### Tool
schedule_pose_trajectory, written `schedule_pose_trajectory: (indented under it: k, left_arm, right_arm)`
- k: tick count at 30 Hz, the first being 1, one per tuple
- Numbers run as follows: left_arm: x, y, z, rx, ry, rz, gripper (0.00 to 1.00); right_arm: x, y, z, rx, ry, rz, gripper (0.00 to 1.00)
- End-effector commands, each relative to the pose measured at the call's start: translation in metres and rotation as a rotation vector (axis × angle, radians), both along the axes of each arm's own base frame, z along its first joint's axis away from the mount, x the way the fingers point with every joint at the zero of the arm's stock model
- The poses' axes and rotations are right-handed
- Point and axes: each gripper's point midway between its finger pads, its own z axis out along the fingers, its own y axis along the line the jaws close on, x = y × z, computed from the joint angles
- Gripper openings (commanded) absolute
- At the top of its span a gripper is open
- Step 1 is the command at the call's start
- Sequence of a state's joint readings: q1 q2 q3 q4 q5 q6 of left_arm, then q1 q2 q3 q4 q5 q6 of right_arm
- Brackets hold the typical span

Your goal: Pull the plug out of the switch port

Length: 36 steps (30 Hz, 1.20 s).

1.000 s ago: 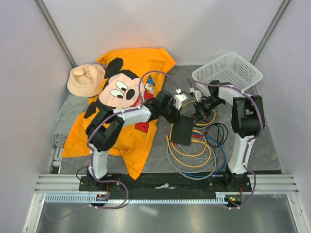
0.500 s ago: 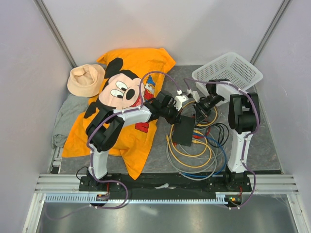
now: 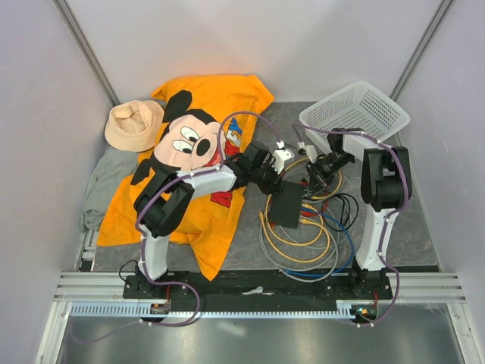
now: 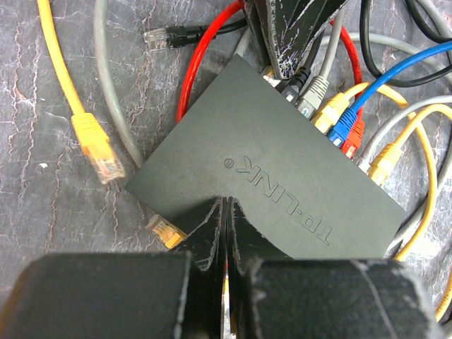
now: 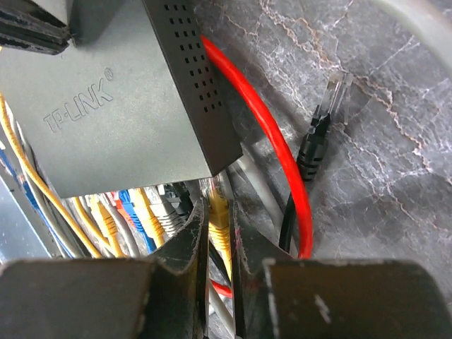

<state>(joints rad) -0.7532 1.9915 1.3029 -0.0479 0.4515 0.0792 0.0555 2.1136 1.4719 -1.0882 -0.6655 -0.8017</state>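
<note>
The yellow plug will go down from my right gripper onto the grey mat (image 3: 366, 208) next to the coiled black cable, away from the switch.
The switch (image 3: 286, 205) is a flat black TP-LINK box on the grey mat, with several coloured plugs in its right-hand edge. It also shows in the left wrist view (image 4: 282, 169) and the right wrist view (image 5: 120, 99). My left gripper (image 3: 271, 182) is shut, its tips (image 4: 226, 201) resting on the switch's top near its left edge. My right gripper (image 3: 313, 184) is shut on a yellow plug (image 5: 220, 212) at the far end of the port row. I cannot tell whether that plug sits in its port. The right gripper's fingers (image 4: 289, 35) cover that corner in the left wrist view.
A white mesh basket (image 3: 356, 110) stands at the back right. An orange Mickey cloth (image 3: 197, 152), a beige hat (image 3: 134, 125) and a grey cloth (image 3: 102, 182) lie to the left. Coiled cables (image 3: 303, 243) ring the switch. Loose plugs lie nearby: yellow (image 4: 95, 145), black (image 5: 321, 127).
The right arm swayed slightly left and back again, its gripper staying at the switch's port edge. The left gripper and the switch have not visibly moved.
</note>
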Motion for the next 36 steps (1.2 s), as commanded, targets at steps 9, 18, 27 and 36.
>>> schedule_pose_trajectory:
  k: [9,18,27,36]
  left_arm:
    - [-0.020,0.028,-0.048,0.168,0.097,-0.016,0.02]
    - [-0.013,0.034,-0.020,0.119,0.046,-0.035,0.02]
    - [-0.012,0.061,0.030,0.088,-0.083,-0.078,0.02]
    - [-0.013,0.040,0.059,-0.026,-0.008,-0.069,0.01]
  right_arm:
    - [0.059,-0.002,0.077,-0.017,-0.303,-0.060,0.00]
    - [0.091,0.044,0.190,0.214,-0.452,-0.145,0.00]
    - [0.075,0.054,0.331,0.300,-0.749,-0.224,0.00]
    - [0.002,-0.047,0.359,-0.152,-1.054,-0.500,0.00]
